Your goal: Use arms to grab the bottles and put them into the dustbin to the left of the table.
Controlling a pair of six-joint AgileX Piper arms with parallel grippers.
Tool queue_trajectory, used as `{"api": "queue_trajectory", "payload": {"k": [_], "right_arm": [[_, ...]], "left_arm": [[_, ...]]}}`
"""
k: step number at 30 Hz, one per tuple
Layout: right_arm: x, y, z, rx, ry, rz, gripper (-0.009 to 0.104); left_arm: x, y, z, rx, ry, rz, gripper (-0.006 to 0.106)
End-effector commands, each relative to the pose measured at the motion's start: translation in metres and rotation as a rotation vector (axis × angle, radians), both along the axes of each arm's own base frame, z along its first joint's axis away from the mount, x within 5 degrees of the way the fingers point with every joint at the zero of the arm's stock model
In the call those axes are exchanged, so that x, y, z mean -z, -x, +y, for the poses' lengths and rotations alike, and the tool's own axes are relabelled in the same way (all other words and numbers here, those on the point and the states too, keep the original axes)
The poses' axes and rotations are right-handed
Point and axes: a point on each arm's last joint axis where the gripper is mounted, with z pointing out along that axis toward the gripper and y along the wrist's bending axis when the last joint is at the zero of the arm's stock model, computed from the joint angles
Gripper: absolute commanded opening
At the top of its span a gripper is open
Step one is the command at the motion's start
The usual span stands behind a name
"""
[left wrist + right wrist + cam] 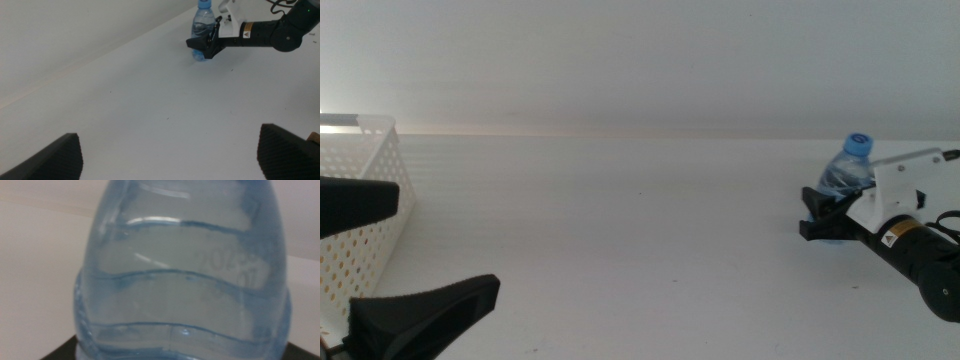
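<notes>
Next, I set the water bottle upright on the open middle of the white table (624, 232) with my right gripper.
A small clear water bottle (845, 175) with a blue cap stands upright at the far right of the white table (640, 230). My right gripper (808, 214) comes in from the right, its black fingers pressed against both sides of the bottle's lower body. The bottle (185, 275) fills the right wrist view. From the left wrist view the bottle (202, 25) and right gripper (201, 47) show far off. My left gripper (448, 240) hangs open over the table's near left, beside the basket (370, 150), with nothing between its jaws (169, 135).
The perforated white basket stands at the table's left edge, partly behind my left gripper. A pale wall runs along the table's far edge. Black cable trails from the right arm (920, 250).
</notes>
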Motion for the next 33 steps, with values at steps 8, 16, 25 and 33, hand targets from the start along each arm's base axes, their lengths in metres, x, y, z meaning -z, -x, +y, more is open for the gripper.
{"api": "queue_trajectory", "payload": {"k": [8,16,25,33], "right_arm": [[-0.052,-0.042,0.101,-0.33,-0.014,-0.023,0.001],[-0.045,-0.062,0.211,-0.522,-0.019,-0.036,0.001],[-0.022,-0.05,0.254,-0.606,-0.026,0.003,0.001],[-0.02,-0.05,0.255,-0.583,-0.082,0.04,0.001]], "left_arm": [[0.0,0.001,-0.001,0.01,0.015,-0.009,0.094],[0.0,0.001,-0.001,0.01,0.015,-0.009,0.094],[0.0,0.001,-0.001,0.01,0.015,-0.009,0.094],[0.0,0.001,-0.001,0.01,0.015,-0.009,0.094]]}}
